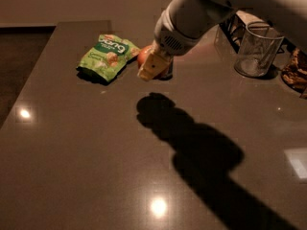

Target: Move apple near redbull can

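The robot's gripper will release the apple, now held close above the table, on the table (181,72) beside the redbull can, on its side toward the glass cup.
My gripper (147,67) hangs from the white arm that comes in from the upper right, over the back middle of the dark table (96,166). It is shut on the red-orange apple (142,56), which shows only partly behind a yellowish finger (150,66). The apple is held up clear of the table, just right of the green bag. The redbull can is almost all hidden behind the gripper. Only a dark lower part (167,73) shows just right of the finger, close to the apple.
A green snack bag (107,56) lies left of the apple. A clear glass cup (256,49) stands at the back right, with dark clutter (295,71) beyond it at the right edge. The arm's shadow (192,143) falls across the table's middle.
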